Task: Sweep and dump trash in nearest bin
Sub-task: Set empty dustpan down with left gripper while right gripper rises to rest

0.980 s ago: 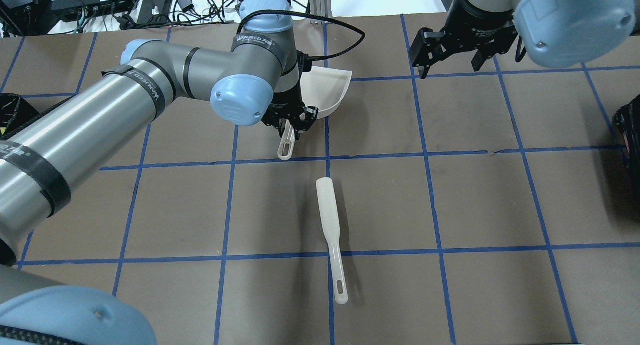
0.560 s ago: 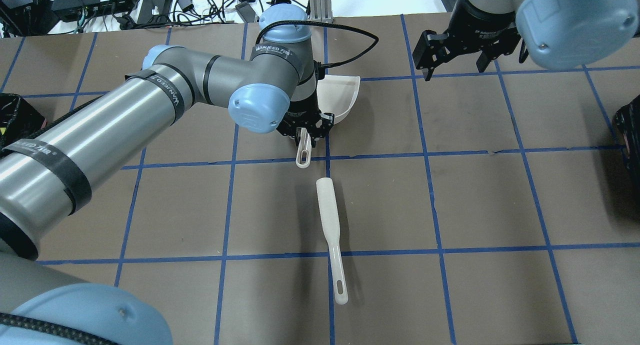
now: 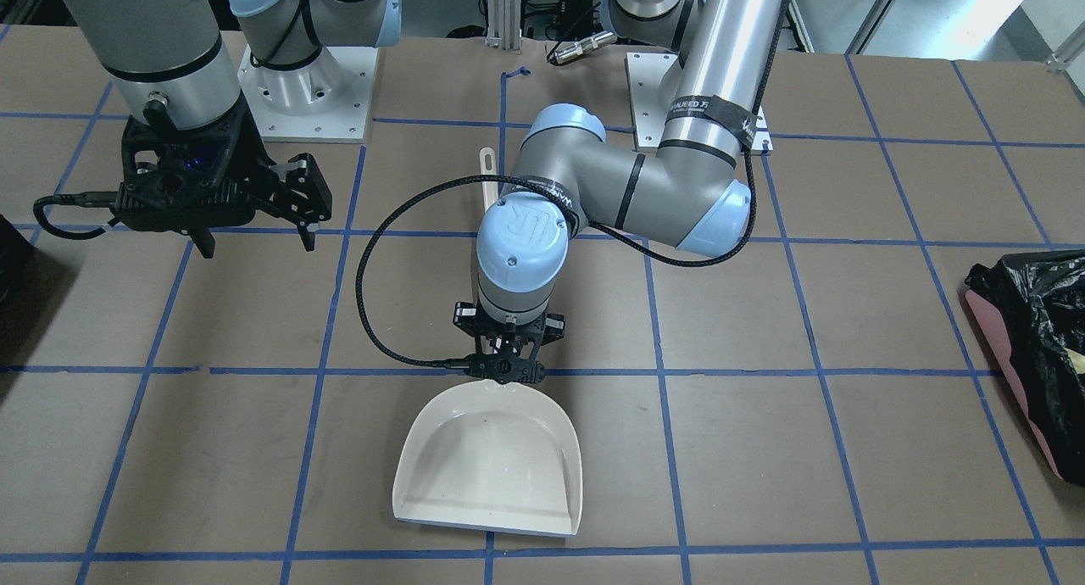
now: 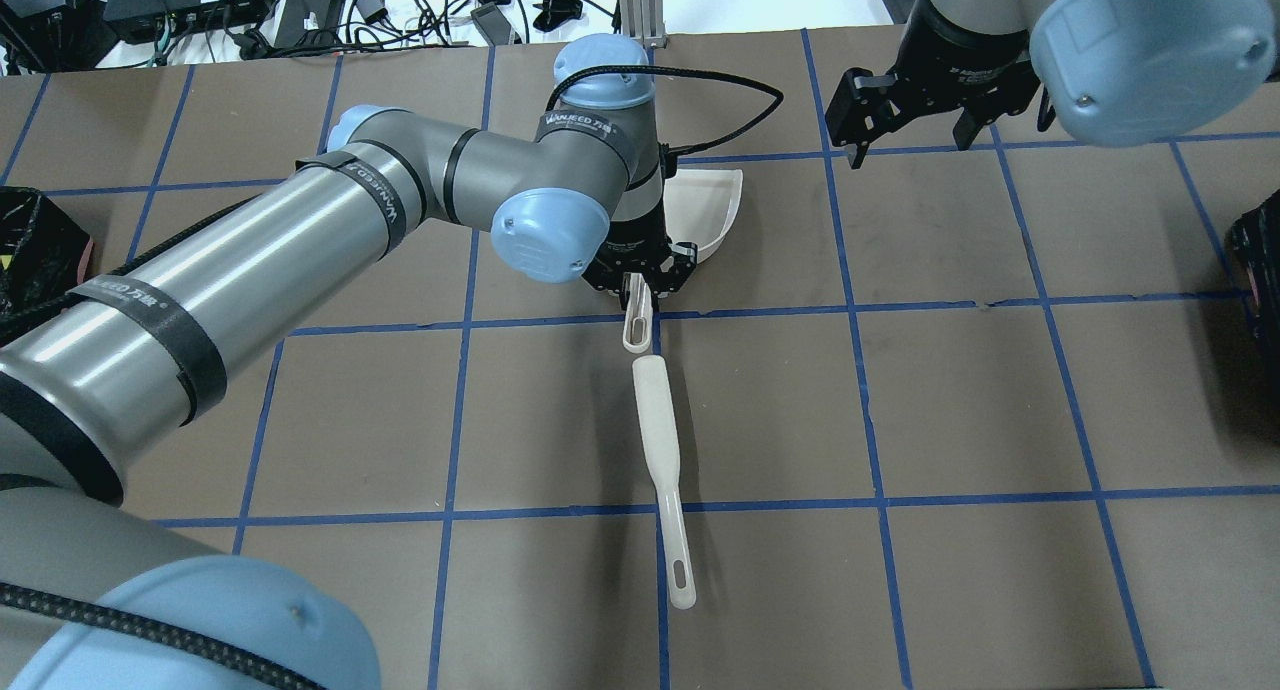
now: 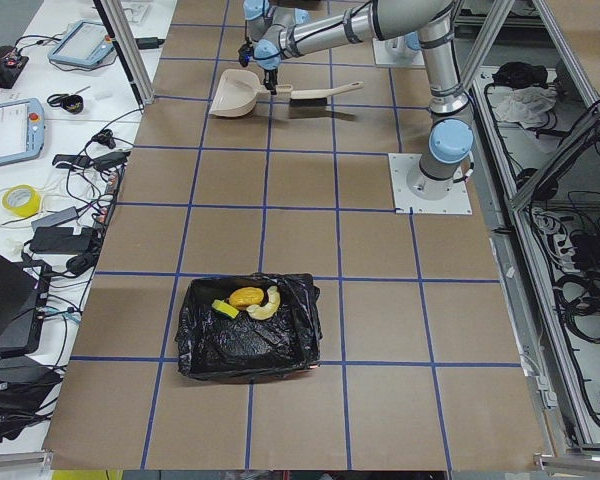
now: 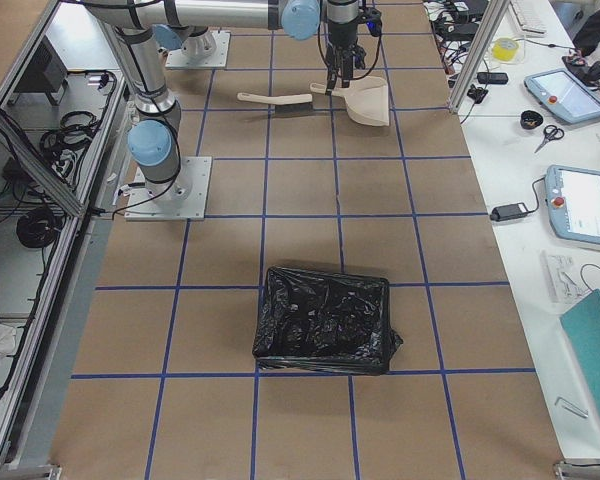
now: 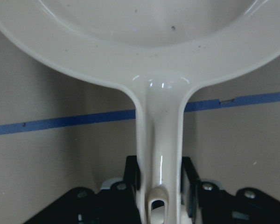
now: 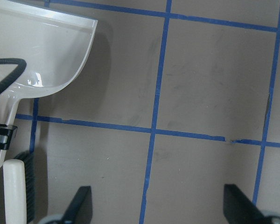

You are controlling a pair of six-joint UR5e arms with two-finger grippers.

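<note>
Next, my left gripper sets the white dustpan down on the table point(image 3: 477, 471) between the white brush and the front blue tape line.
My left gripper point(image 4: 640, 280) is shut on the handle of the white dustpan point(image 3: 487, 458), which lies level and empty, low at the table. The left wrist view shows the handle point(image 7: 158, 140) between the fingers point(image 7: 189, 175). The trash lies inside the black-lined bin point(image 5: 280, 345) at the table's left end: an amber lump point(image 5: 245, 297), a croissant-like piece point(image 5: 268, 307) and a yellow-green sponge point(image 5: 223, 309). My right gripper point(image 4: 912, 142) is open and empty, above the far right of the table. It also shows in the front-facing view point(image 3: 258, 247).
A white brush point(image 4: 660, 440) lies on the table just in front of the dustpan's handle end; it also shows in the right wrist view point(image 8: 16, 191). A second black-lined bin point(image 6: 325, 320) stands at the table's right end. Cables and devices lie beyond the far edge.
My left arm has carried the dustpan to the right in the overhead view. Its handle end now sits just above the brush's tip. The right gripper has hardly moved.
</note>
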